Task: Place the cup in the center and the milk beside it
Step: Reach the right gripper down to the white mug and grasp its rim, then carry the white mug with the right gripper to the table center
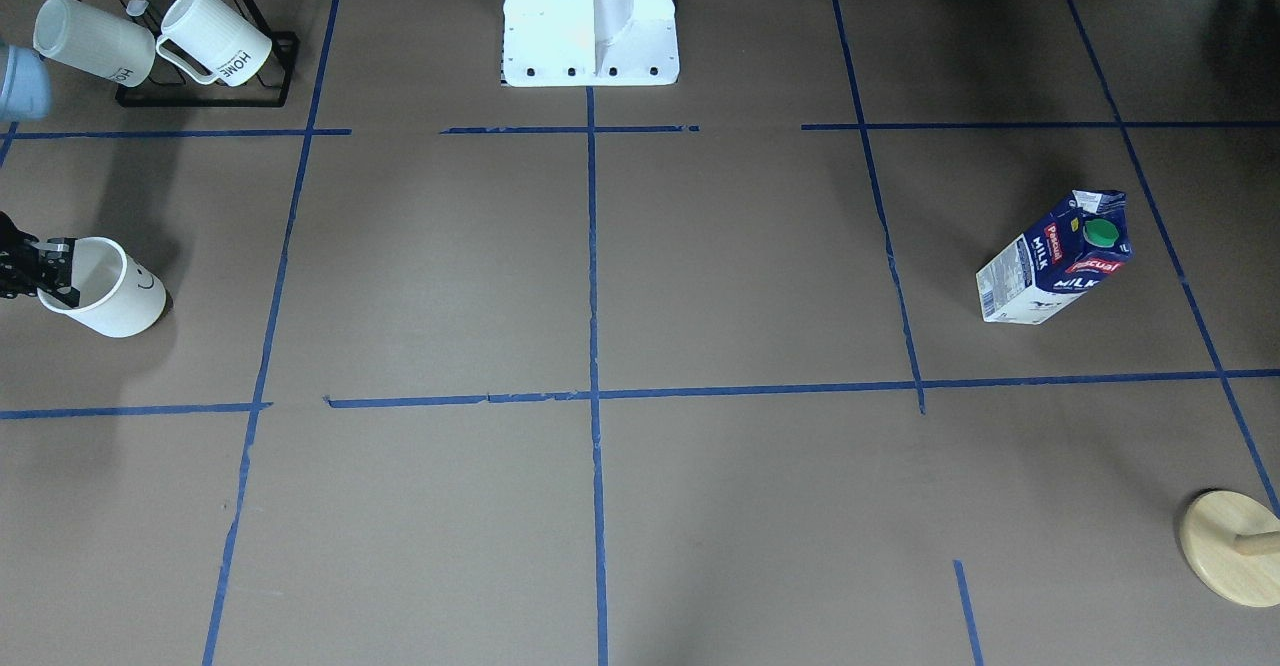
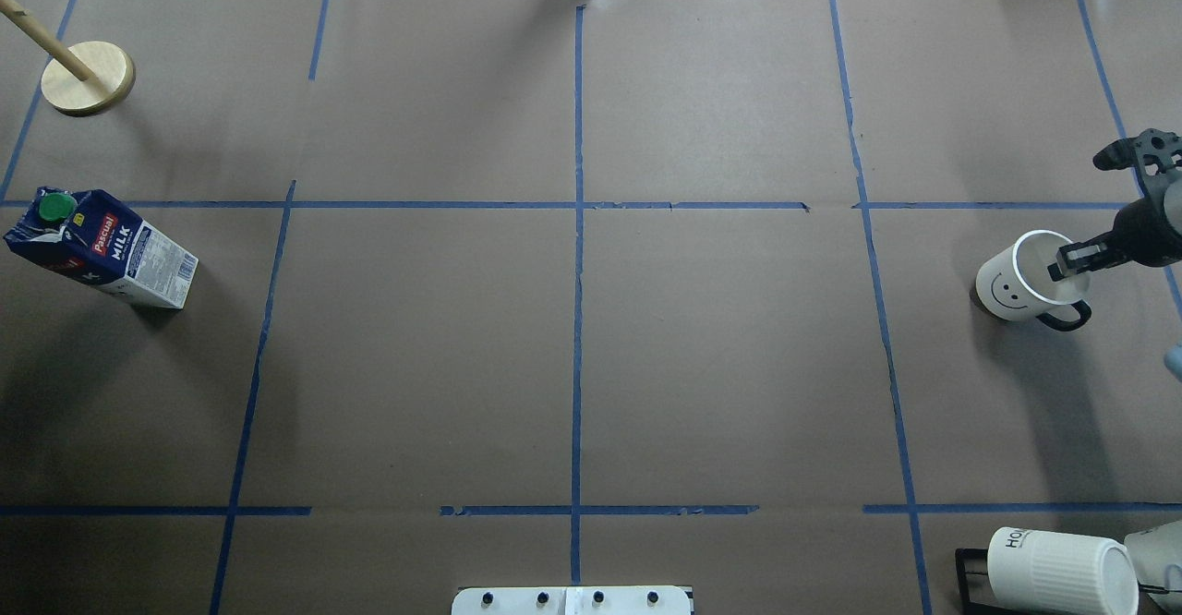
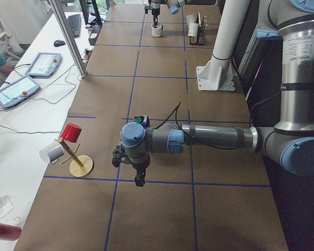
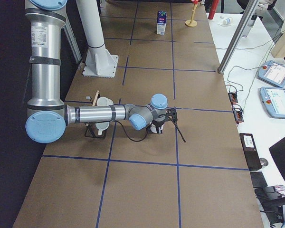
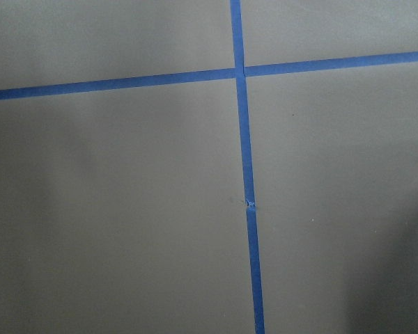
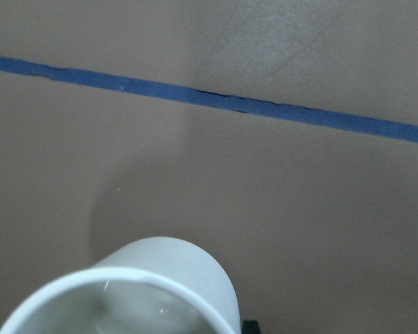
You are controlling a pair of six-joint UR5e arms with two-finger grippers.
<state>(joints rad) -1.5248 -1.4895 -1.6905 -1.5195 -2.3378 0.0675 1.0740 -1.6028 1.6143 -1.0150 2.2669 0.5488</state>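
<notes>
The robot's right gripper should set the white smiley cup down beside the center tape crossing (image 1: pixel 567 334), on the side of the robot base. The cup now stands upright on the table.
The white smiley cup (image 2: pixel 1016 287) stands upright at the table's right side, and also shows in the front view (image 1: pixel 115 296) and the right wrist view (image 6: pixel 160 285). My right gripper (image 2: pixel 1076 262) is at its rim, one finger inside the cup, and looks closed on the wall. The milk carton (image 2: pixel 102 250) stands at the far left, and shows in the front view (image 1: pixel 1055 261). The center tape crossing (image 2: pixel 577 205) is bare. My left gripper (image 3: pixel 138 175) hovers over the table near the carton. I cannot tell whether it is open or shut.
A black rack with ribbed HOME mugs (image 1: pixel 200 46) stands near the robot's right side, and shows in the overhead view (image 2: pixel 1053 569). A wooden peg stand (image 2: pixel 88 78) is at the far left corner. The white robot base (image 1: pixel 590 26) is at the table's near edge.
</notes>
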